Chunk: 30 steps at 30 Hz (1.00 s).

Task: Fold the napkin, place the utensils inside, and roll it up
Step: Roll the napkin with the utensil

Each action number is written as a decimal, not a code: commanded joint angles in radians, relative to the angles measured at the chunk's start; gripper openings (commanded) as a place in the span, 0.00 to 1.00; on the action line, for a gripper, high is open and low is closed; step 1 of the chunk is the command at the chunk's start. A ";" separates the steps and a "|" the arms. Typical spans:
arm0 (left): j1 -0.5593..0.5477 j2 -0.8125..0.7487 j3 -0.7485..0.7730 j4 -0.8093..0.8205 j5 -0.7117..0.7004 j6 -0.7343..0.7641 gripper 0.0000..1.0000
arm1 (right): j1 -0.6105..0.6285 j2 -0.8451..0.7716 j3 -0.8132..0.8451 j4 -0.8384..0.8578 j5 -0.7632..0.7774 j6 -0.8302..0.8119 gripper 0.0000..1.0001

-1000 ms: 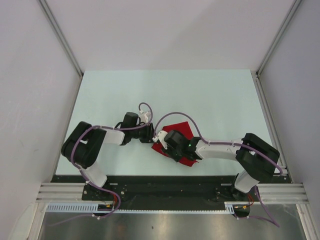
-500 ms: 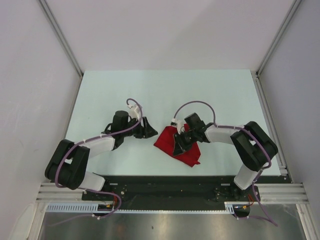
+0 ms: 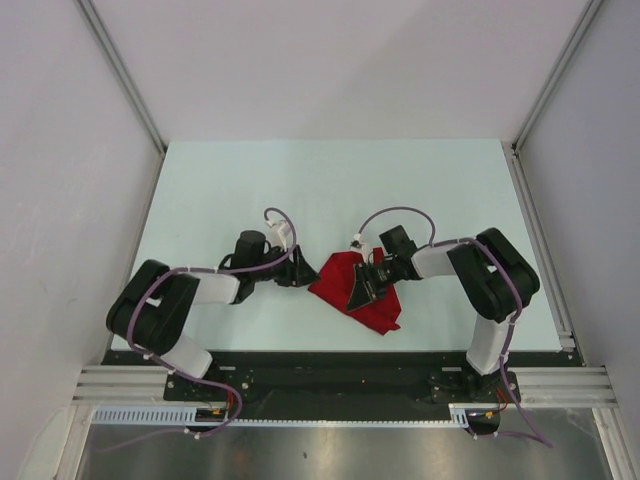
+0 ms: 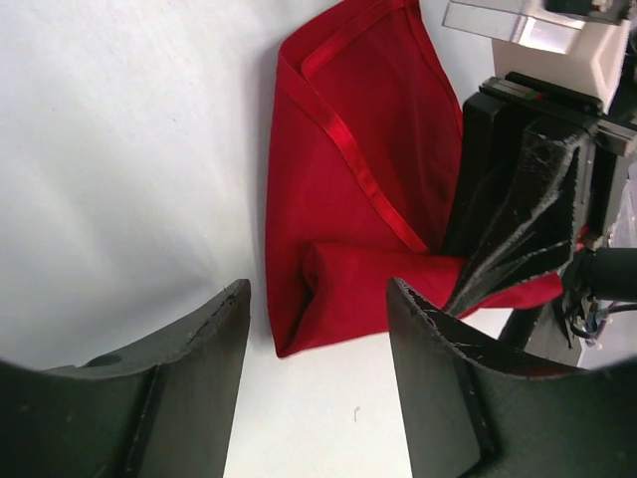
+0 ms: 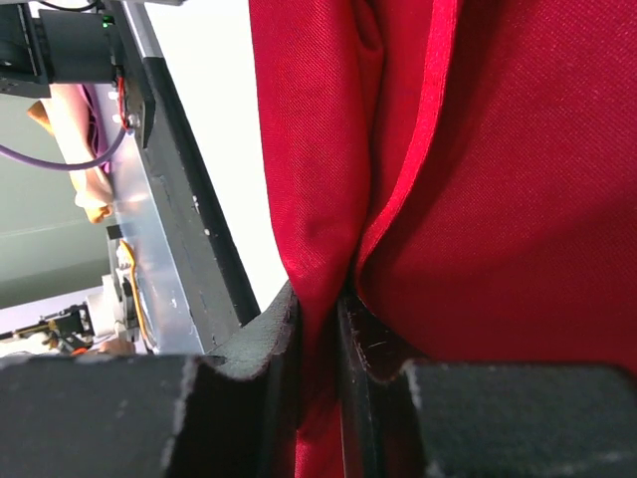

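Note:
Next, I steady the napkin's puckered end with my left gripper, as it lies loose beyond my right gripper's pinch, while my right gripper takes the napkin's fold closer to it point(image 3: 335, 288).
The red napkin point(image 3: 352, 290) lies bunched and partly folded on the table near the front edge. It also shows in the left wrist view point(image 4: 358, 229) and fills the right wrist view point(image 5: 478, 179). My right gripper point(image 3: 365, 285) is shut on a fold of the napkin, the cloth pinched between its fingers point(image 5: 267, 339). My left gripper point(image 3: 303, 270) is open and empty, at the napkin's left corner, its fingers point(image 4: 438, 368) on either side of it. The orange utensils are not in view.
The pale table point(image 3: 330, 190) is walled by white panels at the back and both sides. A black base rail point(image 3: 330, 365) runs along the near edge, close below the napkin.
The right arm drew back to the right and now pinches the napkin from its right side. The left gripper rose a little and opened wider, staying beside the napkin's left corner.

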 commanded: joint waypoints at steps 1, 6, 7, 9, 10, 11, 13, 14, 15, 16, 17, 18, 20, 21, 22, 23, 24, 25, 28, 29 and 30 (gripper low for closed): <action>-0.010 0.071 0.059 0.087 0.029 -0.003 0.60 | 0.004 0.046 -0.030 -0.009 0.007 0.014 0.18; -0.027 0.139 0.094 0.101 0.047 0.002 0.56 | -0.007 0.056 -0.030 -0.009 0.004 0.013 0.18; -0.032 0.148 0.097 0.104 0.050 0.002 0.53 | -0.011 0.059 -0.029 -0.008 0.002 0.011 0.18; -0.043 0.173 0.102 0.110 0.055 0.000 0.45 | -0.016 0.064 -0.029 -0.008 0.001 0.011 0.18; -0.046 0.180 0.103 0.112 0.059 -0.001 0.40 | -0.019 0.064 -0.029 -0.006 0.001 0.011 0.18; -0.049 0.191 0.103 0.115 0.062 -0.001 0.36 | -0.020 0.066 -0.029 -0.008 0.001 0.011 0.18; -0.055 0.199 0.103 0.115 0.064 -0.003 0.16 | -0.023 0.064 -0.024 -0.008 0.004 0.011 0.20; -0.055 0.202 0.105 0.111 0.065 -0.003 0.09 | -0.025 0.056 -0.023 -0.011 0.007 0.013 0.22; -0.055 0.202 0.103 0.106 0.067 -0.001 0.00 | -0.027 0.050 -0.014 -0.021 0.010 0.008 0.24; -0.055 0.199 0.105 0.101 0.067 0.005 0.00 | -0.030 0.041 -0.006 -0.038 0.024 0.003 0.29; -0.055 0.194 0.106 0.083 0.067 0.006 0.00 | -0.031 0.023 0.005 -0.055 0.034 0.000 0.34; -0.055 0.193 0.109 0.069 0.062 0.014 0.00 | -0.034 0.006 0.031 -0.098 0.048 -0.012 0.40; -0.055 0.188 0.125 0.019 0.055 0.032 0.00 | -0.037 -0.032 0.060 -0.142 0.093 -0.021 0.57; -0.055 0.188 0.131 0.003 0.056 0.040 0.00 | -0.037 -0.084 0.087 -0.188 0.111 -0.030 0.61; -0.055 0.191 0.148 -0.018 0.056 0.052 0.00 | -0.037 -0.109 0.104 -0.207 0.158 -0.040 0.63; -0.055 0.193 0.155 -0.053 0.058 0.058 0.00 | -0.031 -0.141 0.115 -0.240 0.195 -0.044 0.64; -0.055 0.199 0.163 -0.069 0.058 0.062 0.00 | -0.024 -0.202 0.132 -0.253 0.275 -0.049 0.66; -0.055 0.200 0.174 -0.080 0.056 0.069 0.00 | -0.011 -0.241 0.135 -0.258 0.330 -0.058 0.67; -0.055 0.208 0.191 -0.118 0.053 0.072 0.00 | 0.110 -0.373 0.117 -0.255 0.615 -0.113 0.70; -0.055 0.207 0.195 -0.127 0.053 0.072 0.00 | 0.186 -0.396 0.103 -0.238 0.687 -0.128 0.71; -0.055 0.210 0.201 -0.141 0.053 0.072 0.00 | 0.226 -0.436 0.092 -0.226 0.797 -0.145 0.72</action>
